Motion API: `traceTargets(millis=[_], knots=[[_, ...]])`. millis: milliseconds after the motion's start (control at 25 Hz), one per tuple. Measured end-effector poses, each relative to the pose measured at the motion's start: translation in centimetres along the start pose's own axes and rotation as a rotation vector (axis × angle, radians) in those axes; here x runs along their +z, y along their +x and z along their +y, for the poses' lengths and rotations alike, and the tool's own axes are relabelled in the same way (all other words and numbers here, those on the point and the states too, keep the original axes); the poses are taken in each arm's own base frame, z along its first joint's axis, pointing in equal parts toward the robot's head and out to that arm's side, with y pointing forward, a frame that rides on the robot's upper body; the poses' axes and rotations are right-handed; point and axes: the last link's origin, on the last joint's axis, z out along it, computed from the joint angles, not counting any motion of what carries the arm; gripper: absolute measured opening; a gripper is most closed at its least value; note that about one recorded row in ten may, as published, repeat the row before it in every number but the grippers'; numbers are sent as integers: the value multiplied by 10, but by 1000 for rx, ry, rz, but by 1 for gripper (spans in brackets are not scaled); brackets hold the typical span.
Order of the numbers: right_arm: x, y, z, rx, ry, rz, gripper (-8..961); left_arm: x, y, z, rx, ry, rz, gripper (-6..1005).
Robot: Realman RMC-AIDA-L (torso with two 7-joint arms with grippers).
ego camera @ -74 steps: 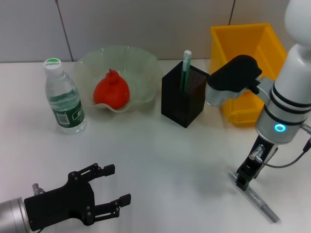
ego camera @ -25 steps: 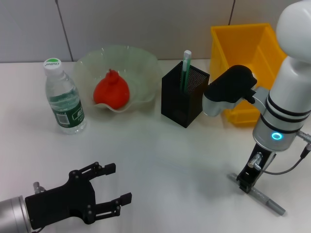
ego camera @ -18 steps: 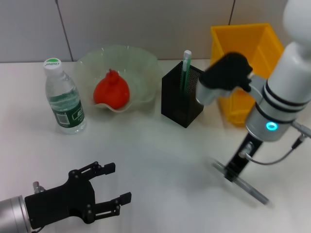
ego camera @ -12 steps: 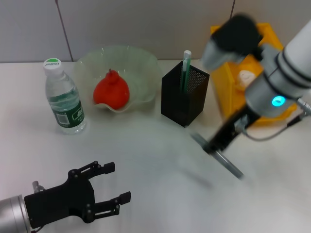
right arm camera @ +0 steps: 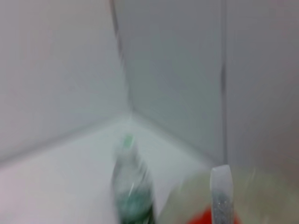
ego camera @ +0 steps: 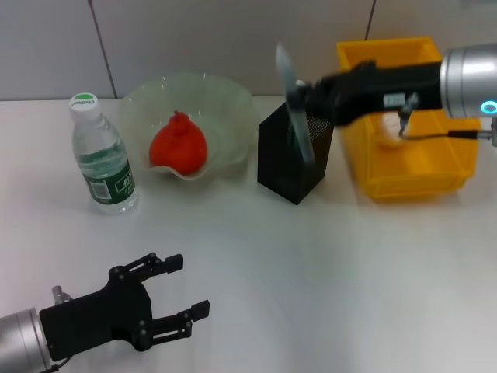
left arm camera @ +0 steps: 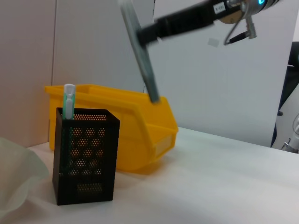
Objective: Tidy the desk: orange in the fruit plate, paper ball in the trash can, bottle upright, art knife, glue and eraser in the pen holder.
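The art knife, now tilted over the pen holder, will be released by my right gripper inside the black mesh pen holder (ego camera: 298, 125), which is between the fruit plate and the trash can.
My right gripper (ego camera: 303, 96) reaches in from the right and is shut on the grey art knife (ego camera: 295, 105). The knife hangs tilted, its lower end over the black mesh pen holder (ego camera: 289, 167). In the left wrist view the art knife (left arm camera: 140, 51) is well above the pen holder (left arm camera: 84, 161), where the green, white-capped glue (left arm camera: 68, 101) stands. The orange (ego camera: 178, 145) lies in the fruit plate (ego camera: 225, 101). The bottle (ego camera: 101, 155) stands upright at the left. A pale paper ball (ego camera: 386, 132) lies in the yellow trash can (ego camera: 435, 167). No eraser shows. My left gripper (ego camera: 189, 286) is open, low at the front left.
The right arm (ego camera: 404, 81) stretches across above the trash can. A grey wall closes off the back of the white table (ego camera: 311, 272). The right wrist view shows the blurred bottle (right arm camera: 133, 196), the knife's end (right arm camera: 220, 196) and the orange in the fruit plate.
My right arm lifted the art knife off the table at the front right and swung it up and back-left to above the pen holder. The left arm stayed put.
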Motion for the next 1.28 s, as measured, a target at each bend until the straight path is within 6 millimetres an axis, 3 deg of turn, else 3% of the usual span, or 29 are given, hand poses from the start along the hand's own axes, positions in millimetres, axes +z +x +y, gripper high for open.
traceTargets(millis=[160,240,400,640,1280], knots=[[1,6,-14,19,51,-124,131,0,0,-1,1,8,1,847],[13,18,-30,66,115,-181,131,2,0,-2,3,10,-4,847],[32,30,-40,84,175,-147,132,2,0,-3,6,11,-7,847],[48,36,-42,100,188,-110,130,5,0,-4,13,10,-13,847],[46,50,-41,134,191,-92,220,2,1,-6,15,16,-15,847]])
